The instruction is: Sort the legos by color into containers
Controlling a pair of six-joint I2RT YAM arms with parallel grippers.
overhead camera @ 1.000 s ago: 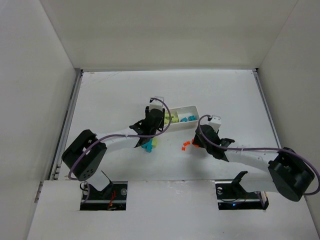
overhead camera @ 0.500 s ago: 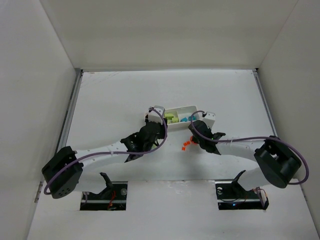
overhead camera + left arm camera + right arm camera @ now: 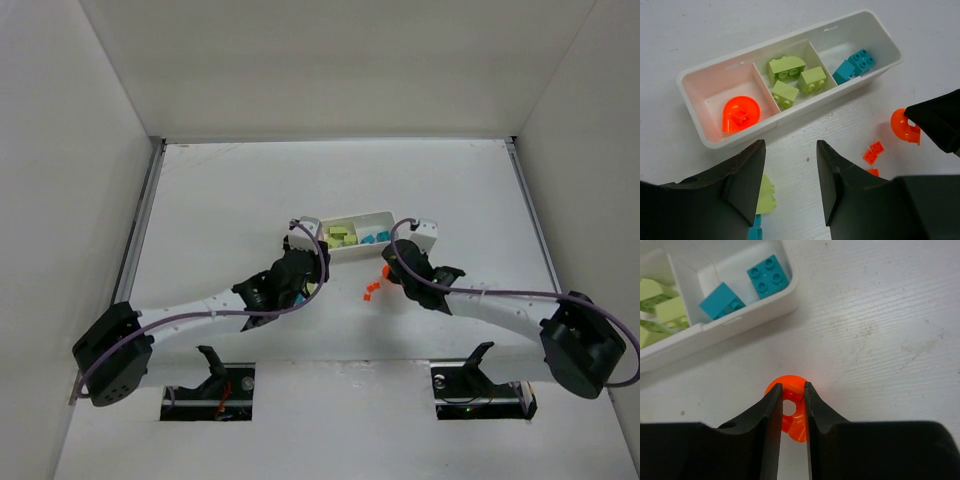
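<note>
My right gripper has the round orange lego. It will let go of that lego in the tray's end compartment (image 3: 303, 241) that is farthest from the cyan bricks.
The containers are three compartments of one white tray (image 3: 805, 106) (image 3: 368, 214) (image 3: 740, 322). Its left one holds a round orange lego (image 3: 740, 113), the middle one three yellow-green bricks (image 3: 790, 75), and the right one two cyan bricks (image 3: 855, 65) (image 3: 769, 274). My right gripper (image 3: 791, 390) (image 3: 392, 265) is shut on another round orange lego (image 3: 796, 425) (image 3: 904, 126), just in front of the tray's right end. My left gripper (image 3: 790, 150) (image 3: 300, 268) hangs open before the tray's left half with nothing between its fingers.
A loose yellow-green brick (image 3: 767, 195) and a cyan brick (image 3: 756, 227) lie by my left finger. Small flat orange pieces (image 3: 873, 151) (image 3: 370, 291) lie on the table between the two grippers. White walls enclose the table on three sides.
My right gripper's jaws have closed on the round orange lego. My left gripper has moved from over the tray's left end back toward the loose bricks.
</note>
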